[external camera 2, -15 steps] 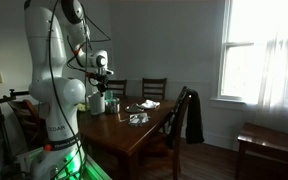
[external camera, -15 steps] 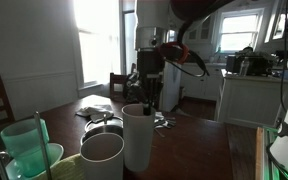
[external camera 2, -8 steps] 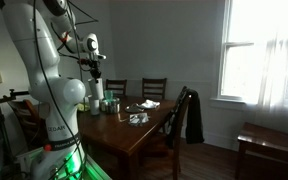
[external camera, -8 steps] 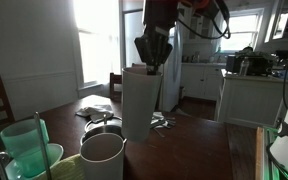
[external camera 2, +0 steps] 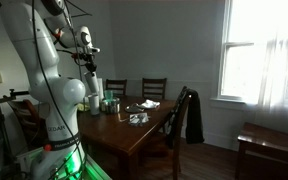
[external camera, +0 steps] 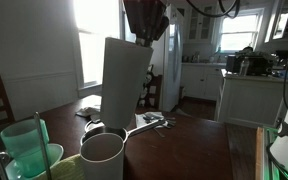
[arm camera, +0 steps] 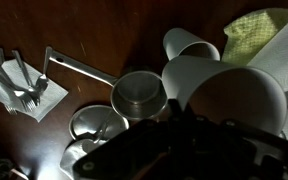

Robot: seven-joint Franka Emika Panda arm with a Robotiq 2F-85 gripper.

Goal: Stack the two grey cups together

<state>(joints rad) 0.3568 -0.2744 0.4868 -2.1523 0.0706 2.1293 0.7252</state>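
Note:
The robot's gripper should release the held grey cup inside the standing grey cup (external camera: 116,150) (arm camera: 188,46), by the metal saucepan on the table.
My gripper (external camera: 144,22) is shut on the rim of one grey cup (external camera: 123,82) and holds it upright, high above the dark wooden table (external camera: 199,150). The second grey cup (external camera: 102,156) stands on the table below and nearer the camera, its mouth open upward. In the wrist view the held cup (arm camera: 229,95) fills the space by my dark gripper (arm camera: 174,120), and the standing cup (arm camera: 189,45) lies just beyond it. In an exterior view the gripper (external camera 2: 87,58) hangs over the table's near end with the cup (external camera 2: 92,85) under it.
A translucent green cup (external camera: 24,145) stands beside the standing grey cup. A metal saucepan (arm camera: 139,93), a metal lid (arm camera: 94,125) and forks on a napkin (arm camera: 19,85) lie on the table. Chairs (external camera 2: 154,90) stand around it.
My gripper has lifted the grey cup off the table, raised it well up and carried it toward the standing grey cup. The standing cup has not moved.

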